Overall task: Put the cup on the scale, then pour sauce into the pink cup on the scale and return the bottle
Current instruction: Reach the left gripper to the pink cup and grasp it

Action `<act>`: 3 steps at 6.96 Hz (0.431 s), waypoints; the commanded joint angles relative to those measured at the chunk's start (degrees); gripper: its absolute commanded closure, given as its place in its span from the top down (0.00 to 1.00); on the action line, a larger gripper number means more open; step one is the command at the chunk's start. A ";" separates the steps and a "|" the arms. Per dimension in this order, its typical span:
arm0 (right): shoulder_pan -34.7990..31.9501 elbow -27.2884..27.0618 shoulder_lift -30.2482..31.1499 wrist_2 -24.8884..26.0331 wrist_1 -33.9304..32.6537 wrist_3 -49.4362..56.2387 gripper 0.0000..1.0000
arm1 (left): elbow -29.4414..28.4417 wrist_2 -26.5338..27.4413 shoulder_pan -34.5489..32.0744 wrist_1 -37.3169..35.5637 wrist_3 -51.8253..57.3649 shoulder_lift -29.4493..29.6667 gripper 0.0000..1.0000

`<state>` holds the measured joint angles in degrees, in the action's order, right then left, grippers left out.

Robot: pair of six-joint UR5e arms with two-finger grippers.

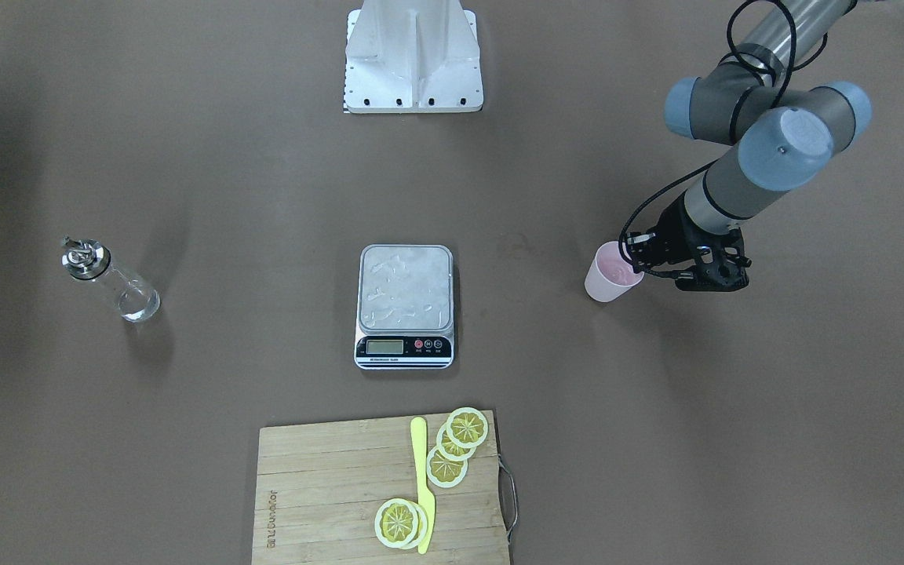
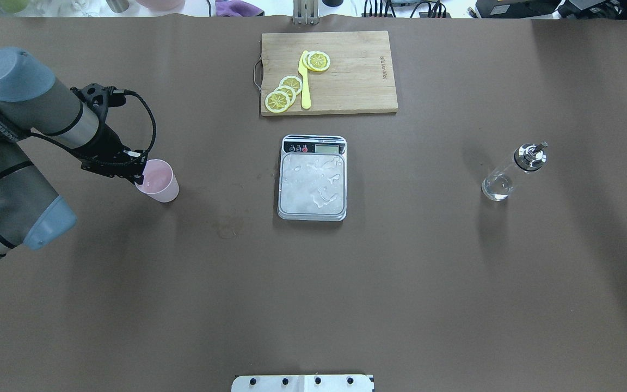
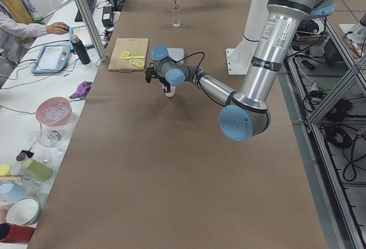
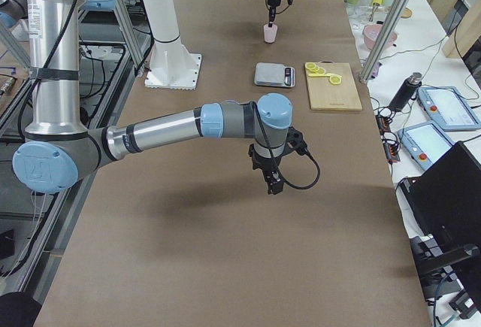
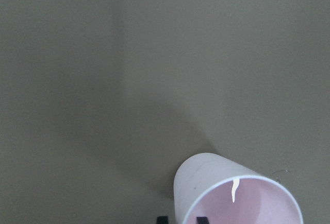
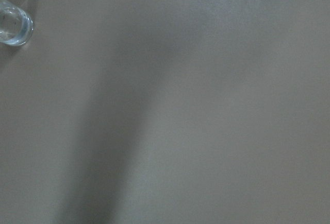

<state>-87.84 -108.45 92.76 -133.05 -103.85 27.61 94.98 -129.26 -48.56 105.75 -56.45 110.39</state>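
The pink cup, now upright on the brown table, will be let go by my left gripper on the middle of the scale platform [image 1: 406, 290].
The pink cup [image 2: 158, 181] stands upright on the brown table, well to the left of the scale [image 2: 312, 182]. My left gripper [image 2: 138, 175] is at the cup's rim. In the left wrist view its two dark fingertips [image 5: 202, 219] sit close together astride the cup [image 5: 237, 198] wall, so it looks shut on the rim. The scale [image 1: 405, 302] platform is bare. The clear bottle [image 2: 512, 173] with its silver cap stands far to the scale's right, and its base shows in the right wrist view [image 6: 13, 27]. My right gripper [image 4: 272, 184] hovers over bare table; I cannot tell whether it is open.
A wooden cutting board [image 2: 357, 71] with lemon slices [image 2: 283, 92] and a yellow knife [image 2: 305, 81] lies beyond the scale. The white robot base plate [image 1: 413, 55] is on my side of the table. Bowls and cups stand on a white side table beyond the far long edge, towards the left.
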 commanded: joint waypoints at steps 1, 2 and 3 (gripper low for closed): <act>0.21 0.08 2.06 -1.15 3.10 0.51 1.00 | -0.32 -0.29 0.30 -2.37 -7.74 7.76 0.00; 1.17 0.26 2.60 -3.07 5.22 0.34 1.00 | -0.32 -0.21 1.35 -9.35 -10.23 14.43 0.00; 1.88 0.00 2.78 -3.62 5.33 0.34 1.00 | -0.84 0.14 3.36 -12.55 -12.09 18.50 0.00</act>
<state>-86.84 -108.31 95.03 -135.55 -99.60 27.99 94.58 -129.40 -47.07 97.97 -65.65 123.09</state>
